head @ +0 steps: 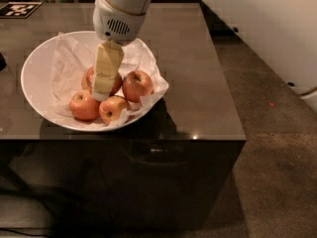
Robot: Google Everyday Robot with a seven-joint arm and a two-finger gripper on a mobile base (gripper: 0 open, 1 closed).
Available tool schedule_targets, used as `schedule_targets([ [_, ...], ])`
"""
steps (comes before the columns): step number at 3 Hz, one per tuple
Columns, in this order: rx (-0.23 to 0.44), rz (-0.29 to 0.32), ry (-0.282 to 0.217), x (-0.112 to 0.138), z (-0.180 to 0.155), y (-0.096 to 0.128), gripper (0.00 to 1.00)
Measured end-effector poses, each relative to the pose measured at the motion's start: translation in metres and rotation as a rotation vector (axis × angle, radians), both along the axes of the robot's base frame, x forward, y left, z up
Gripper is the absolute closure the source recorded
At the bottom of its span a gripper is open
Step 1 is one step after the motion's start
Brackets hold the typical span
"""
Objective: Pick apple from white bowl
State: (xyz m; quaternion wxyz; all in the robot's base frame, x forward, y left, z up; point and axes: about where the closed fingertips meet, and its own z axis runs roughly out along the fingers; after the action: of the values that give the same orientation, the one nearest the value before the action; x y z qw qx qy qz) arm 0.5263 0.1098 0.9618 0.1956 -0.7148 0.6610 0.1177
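Observation:
My gripper needs to close on the sides of the deep red apple [117, 84], which sits in the middle of the white bowl, behind the two smaller and paler apples.
The white bowl [37, 73], lined with crumpled white paper, sits on the left part of a dark table [193, 68]. It holds several apples. My gripper [101, 92] reaches down at a slant into the bowl's middle, right over the deep red apple [89, 78], and hides most of it. Only the apple's left and right edges show on either side of the gripper. Another red apple [137, 85] lies just to the right. Two smaller, paler apples [83, 105] [113, 109] lie in front.
The table's front edge [148, 139] runs just below the bowl and its right edge lies near the carpeted floor [277, 133]. A black-and-white marker tag [20, 9] lies at the far left. My white arm [267, 24] extends across the upper right.

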Motion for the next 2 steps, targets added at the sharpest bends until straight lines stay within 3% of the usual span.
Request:
schedule_targets([
  [1, 0.01, 0.016, 0.053, 0.004, -0.023, 0.013, 0.0],
  [2, 0.015, 0.033, 0.066, 0.005, -0.038, 0.021, 0.0],
])
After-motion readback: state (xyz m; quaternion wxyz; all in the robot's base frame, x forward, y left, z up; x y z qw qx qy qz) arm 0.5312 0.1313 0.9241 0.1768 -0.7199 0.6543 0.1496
